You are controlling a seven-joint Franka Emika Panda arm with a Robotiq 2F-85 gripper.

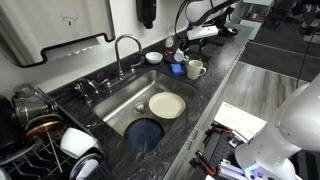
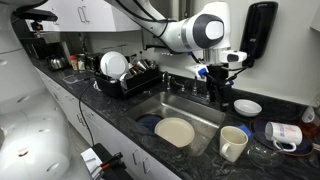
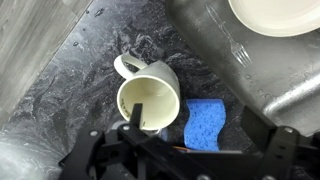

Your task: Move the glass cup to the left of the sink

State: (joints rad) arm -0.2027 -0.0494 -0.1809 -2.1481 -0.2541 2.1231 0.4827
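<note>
I will close my gripper on the rim of the glass cup (image 1: 190, 52) behind the cream mug, on the side that is nearest the tipped mug.
The steel sink (image 1: 118, 108) is sunk in the black speckled counter and also shows in the other exterior view (image 2: 165, 108) and at the top right of the wrist view (image 3: 250, 60). A faint clear shape beside the cream mug in an exterior view (image 2: 262, 152) may be the glass cup; a clear shape also shows at the bottom left of the wrist view. My gripper (image 3: 195, 135) is open and empty. It hangs high over the counter (image 2: 222, 76), above the cream mug (image 3: 148, 97) and a blue sponge (image 3: 205, 122).
A cream plate (image 2: 175, 130) and a blue dish (image 1: 145, 133) lie in the sink. The curved tap (image 1: 125, 50) stands behind it. A white bowl (image 2: 247, 106) and a tipped mug (image 2: 283, 135) sit near the cream mug. A dish rack (image 2: 125, 75) stands on the other side.
</note>
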